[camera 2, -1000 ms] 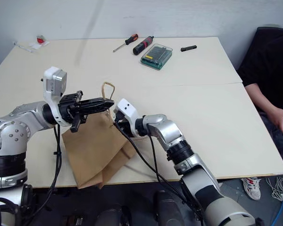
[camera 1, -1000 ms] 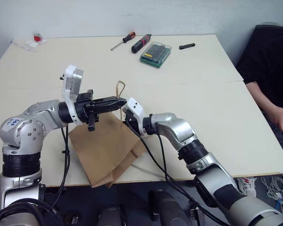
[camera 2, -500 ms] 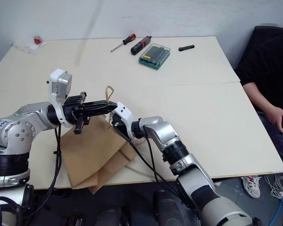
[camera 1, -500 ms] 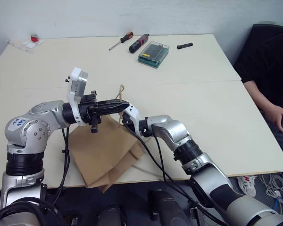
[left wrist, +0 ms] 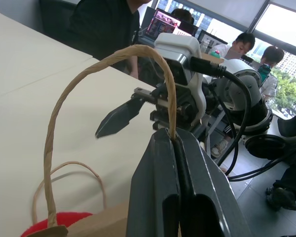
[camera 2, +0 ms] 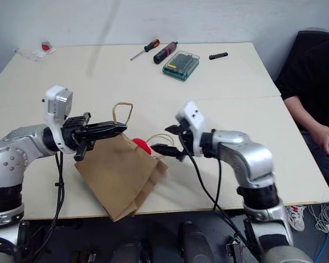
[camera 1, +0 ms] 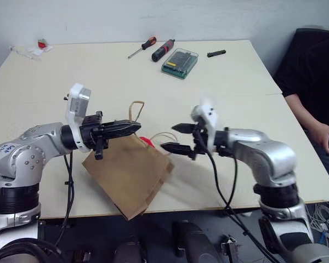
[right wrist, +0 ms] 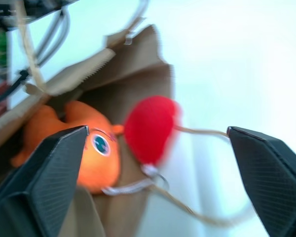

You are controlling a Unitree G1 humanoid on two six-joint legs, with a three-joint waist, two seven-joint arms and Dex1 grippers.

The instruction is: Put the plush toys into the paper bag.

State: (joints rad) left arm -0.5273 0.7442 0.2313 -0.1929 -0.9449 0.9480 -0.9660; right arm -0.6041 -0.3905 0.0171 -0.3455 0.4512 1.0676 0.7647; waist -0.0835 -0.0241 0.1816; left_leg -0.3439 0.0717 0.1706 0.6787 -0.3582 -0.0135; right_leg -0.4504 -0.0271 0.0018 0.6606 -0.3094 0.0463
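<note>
I need to use my left gripper to stand the brown paper bag on the open table (camera 1: pixel 168 147) (left wrist: pixel 75 195) in front of the green bit case.
The brown paper bag (camera 1: pixel 129 174) lies tilted on the table's near side, mouth toward the right. My left gripper (camera 1: pixel 130 129) is shut on one cord handle (left wrist: pixel 138 54) and holds it up; the other handle (camera 1: pixel 162 135) droops on the table. The red plush toy (camera 2: pixel 142 146) sits in the bag's mouth. The orange plush toy (right wrist: pixel 86 153) lies deeper inside, beside the red one (right wrist: pixel 150 127). My right gripper (camera 2: pixel 161 139) hovers just right of the mouth, open, nothing between its fingers (right wrist: pixel 49 177).
At the table's far side lie two screwdrivers (camera 1: pixel 163 49), a green bit case (camera 1: pixel 181 63) and a small black bit (camera 1: pixel 217 53). A seated person's arm (camera 1: pixel 312 123) is at the right edge. Small items (camera 1: pixel 41 45) sit at the far left corner.
My right gripper has pulled back out of the bag's mouth toward the right and opened, leaving the red plush toy there. The left gripper keeps hold of the handle.
</note>
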